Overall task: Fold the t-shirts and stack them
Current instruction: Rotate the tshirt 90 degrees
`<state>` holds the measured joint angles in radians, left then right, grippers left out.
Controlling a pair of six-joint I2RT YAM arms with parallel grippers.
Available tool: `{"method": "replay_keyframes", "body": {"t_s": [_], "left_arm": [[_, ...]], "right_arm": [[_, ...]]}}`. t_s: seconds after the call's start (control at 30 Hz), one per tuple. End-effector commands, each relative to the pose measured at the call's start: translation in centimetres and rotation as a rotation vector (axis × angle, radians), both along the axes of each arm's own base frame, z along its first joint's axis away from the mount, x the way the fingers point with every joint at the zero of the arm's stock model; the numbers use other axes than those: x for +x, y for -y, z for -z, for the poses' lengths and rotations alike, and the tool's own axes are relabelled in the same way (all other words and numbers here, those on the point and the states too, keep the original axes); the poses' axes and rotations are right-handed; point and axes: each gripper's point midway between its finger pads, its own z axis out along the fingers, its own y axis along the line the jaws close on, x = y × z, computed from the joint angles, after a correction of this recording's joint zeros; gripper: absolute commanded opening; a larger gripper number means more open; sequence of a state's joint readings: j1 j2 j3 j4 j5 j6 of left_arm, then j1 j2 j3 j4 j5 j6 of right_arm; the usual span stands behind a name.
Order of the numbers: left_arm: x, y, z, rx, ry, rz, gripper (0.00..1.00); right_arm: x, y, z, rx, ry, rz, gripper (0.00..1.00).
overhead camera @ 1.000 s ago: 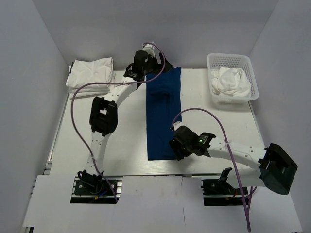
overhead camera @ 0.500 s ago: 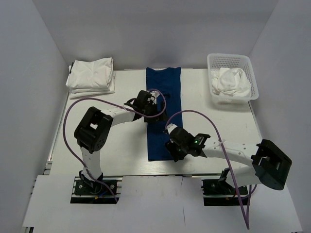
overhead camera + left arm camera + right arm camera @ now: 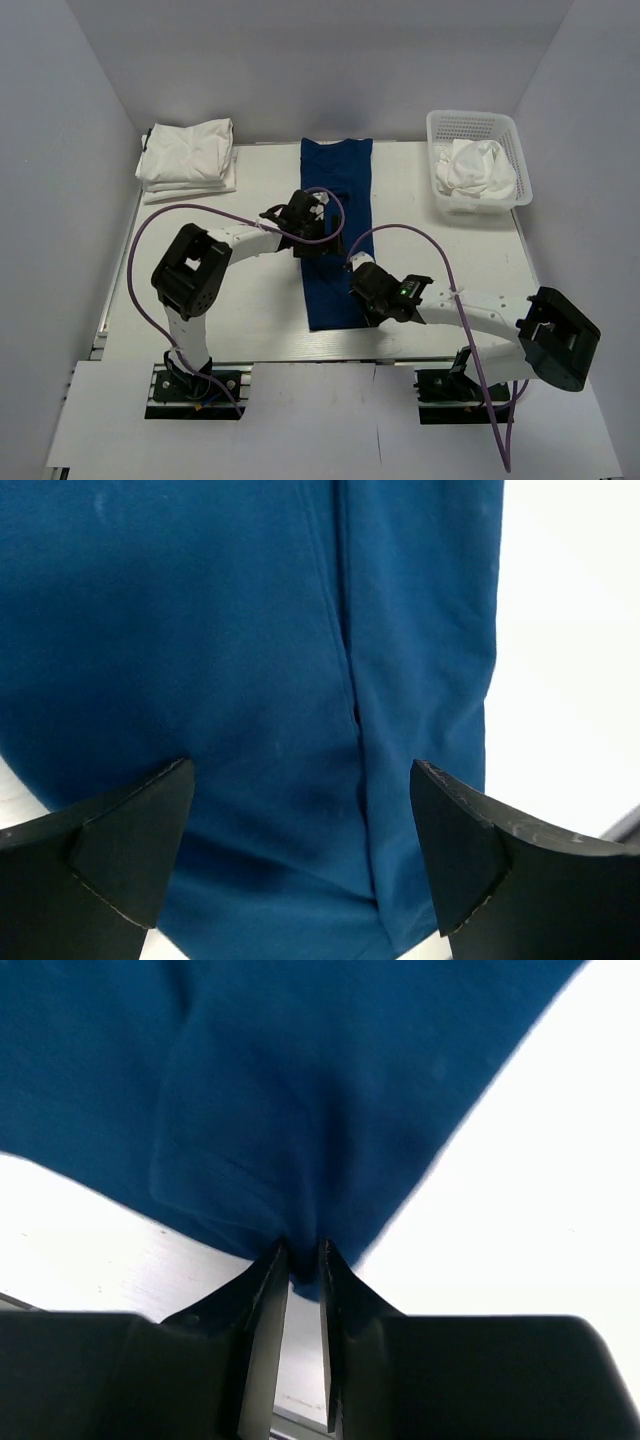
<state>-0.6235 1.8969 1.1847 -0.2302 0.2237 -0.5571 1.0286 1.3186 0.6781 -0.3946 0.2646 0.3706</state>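
The near hem of the royal blue t-shirt bunches in the robot's right gripper, so the robot should pull the hem straight and open, then take its flattened corner [image 3: 362, 325] before folding.
The royal blue t-shirt [image 3: 337, 170] lies as a long narrow strip down the middle of the table, far edge to near edge. My left gripper [image 3: 312, 236] hovers over the strip's middle; in the left wrist view it [image 3: 300, 772] stands open, with only blue cloth [image 3: 200, 630] beneath it. My right gripper [image 3: 363, 297] is at the strip's near right corner. The right wrist view shows its jaws [image 3: 303, 1260] pinched on a bunched fold of the blue hem [image 3: 300, 1100]. Folded white t-shirts [image 3: 188, 153] are stacked at the back left.
A white mesh basket [image 3: 474, 124] stands at the back right with a crumpled white t-shirt [image 3: 478, 168] in it. Grey walls close in the table on three sides. Purple cables loop from both arms over the table.
My left arm has swung back from the shirt's far end to its middle, still open. My right gripper has closed on the near hem of the blue shirt.
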Motion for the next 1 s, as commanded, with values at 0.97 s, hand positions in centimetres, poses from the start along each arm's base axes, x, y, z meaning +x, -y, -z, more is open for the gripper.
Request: {"method": "replay_keyframes", "body": {"t_s": [0.97], "left_arm": [[-0.1, -3.8, 3.4, 0.198, -0.052, -0.044, 1.0]], "right_arm": [[-0.5, -2.8, -0.7, 0.084, 0.002, -0.141, 0.31]]}}
